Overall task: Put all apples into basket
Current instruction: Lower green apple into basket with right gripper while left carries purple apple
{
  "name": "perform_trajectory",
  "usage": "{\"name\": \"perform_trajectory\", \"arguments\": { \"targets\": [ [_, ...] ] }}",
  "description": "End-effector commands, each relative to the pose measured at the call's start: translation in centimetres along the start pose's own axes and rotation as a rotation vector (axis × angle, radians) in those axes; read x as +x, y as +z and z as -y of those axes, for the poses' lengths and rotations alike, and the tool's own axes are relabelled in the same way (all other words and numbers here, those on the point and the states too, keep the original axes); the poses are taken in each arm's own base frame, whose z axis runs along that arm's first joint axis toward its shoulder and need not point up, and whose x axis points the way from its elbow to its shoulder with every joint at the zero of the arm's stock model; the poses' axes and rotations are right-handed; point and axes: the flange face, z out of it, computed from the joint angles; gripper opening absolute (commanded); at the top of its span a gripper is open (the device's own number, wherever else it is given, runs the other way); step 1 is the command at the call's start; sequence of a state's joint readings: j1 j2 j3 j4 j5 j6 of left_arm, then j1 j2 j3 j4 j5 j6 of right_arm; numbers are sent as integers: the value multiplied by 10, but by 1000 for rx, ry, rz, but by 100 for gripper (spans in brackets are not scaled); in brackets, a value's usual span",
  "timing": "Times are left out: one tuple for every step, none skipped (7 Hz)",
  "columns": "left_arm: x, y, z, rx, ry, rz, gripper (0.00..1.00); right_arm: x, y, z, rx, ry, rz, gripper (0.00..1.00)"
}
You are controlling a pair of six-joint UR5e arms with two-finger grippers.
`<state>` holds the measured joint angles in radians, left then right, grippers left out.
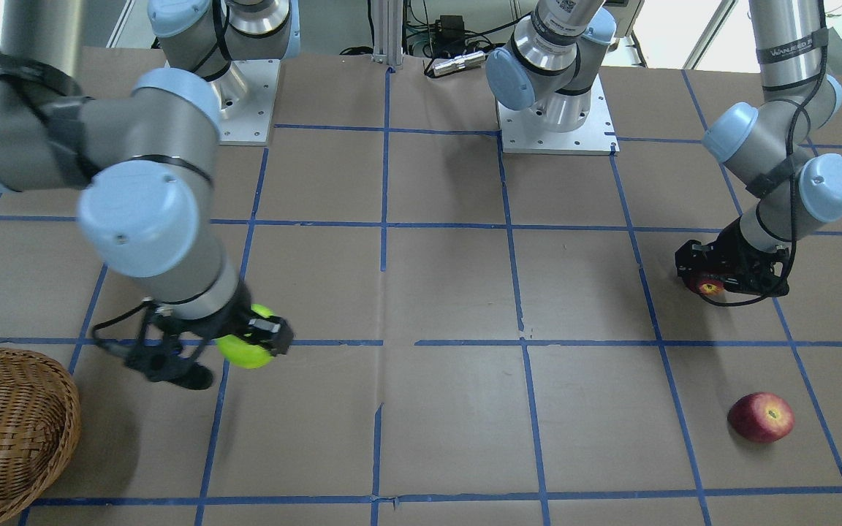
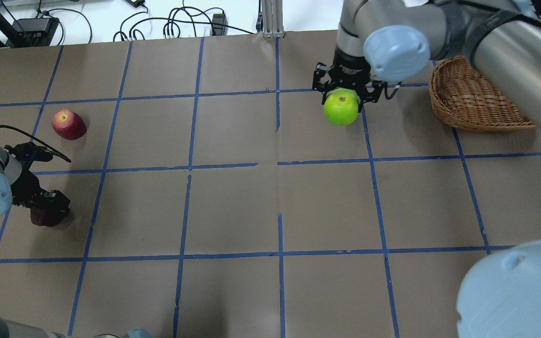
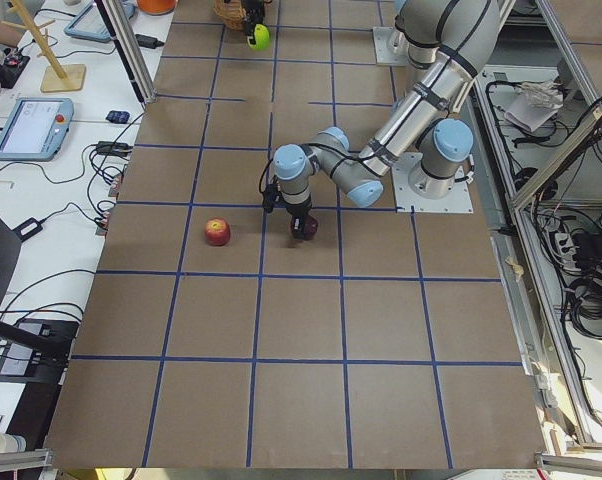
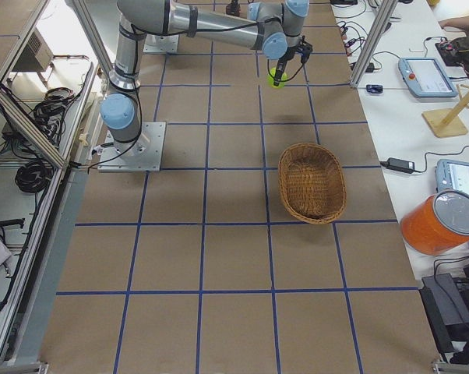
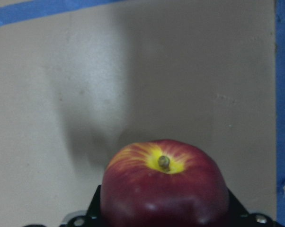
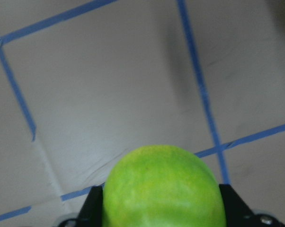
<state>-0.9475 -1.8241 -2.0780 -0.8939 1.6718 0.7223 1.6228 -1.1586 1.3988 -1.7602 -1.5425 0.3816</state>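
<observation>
Next, my left gripper lets go of the dark maroon apple on the table [image 1: 381, 334] next to the gap in the blue tape line.
My right gripper [image 2: 343, 99] is shut on the lime green apple [image 2: 342, 108] and holds it above the table, a short way to the left of the wicker basket [image 2: 472, 101] in the overhead view. The front view shows the same apple [image 1: 244, 352] to the upper right of the basket [image 1: 4, 431]. My left gripper [image 2: 47, 210] is shut on the dark maroon apple [image 5: 164, 189], low at the table's left end. I cannot tell if that apple touches the table. The lighter red apple [image 2: 68, 125] lies loose on the table, just beyond the left gripper. The basket shows nothing inside.
The two arm bases [image 1: 556, 109] [image 1: 245, 95] stand at the robot's edge of the table. My right arm's elbow [image 2: 519, 291] hangs over the near right part. An orange container [image 4: 441, 218] and tablets sit on a side table beyond the basket.
</observation>
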Motion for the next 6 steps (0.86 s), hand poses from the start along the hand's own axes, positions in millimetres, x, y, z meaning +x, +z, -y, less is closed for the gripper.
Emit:
{"name": "perform_trajectory", "arguments": {
  "targets": [
    [86, -52, 55, 7, -94, 14, 27, 121, -29, 71, 40, -59, -58, 0],
    [153, -71, 90, 34, -217, -5, 27, 179, -20, 97, 27, -85, -59, 0],
    [227, -82, 108, 56, -341, -62, 27, 248, -7, 125, 43, -155, -75, 0],
    [295, -84, 112, 54, -455, -96, 27, 299, 16, 150, 63, -222, -113, 0],
    [363, -83, 114, 49, -564, -143, 27, 340, 42, 170, 88, -251, -127, 0],
    [434, -74, 117, 46, -657, -257, 27, 372, 64, 184, 118, -287, -144, 0]
  ]
}}
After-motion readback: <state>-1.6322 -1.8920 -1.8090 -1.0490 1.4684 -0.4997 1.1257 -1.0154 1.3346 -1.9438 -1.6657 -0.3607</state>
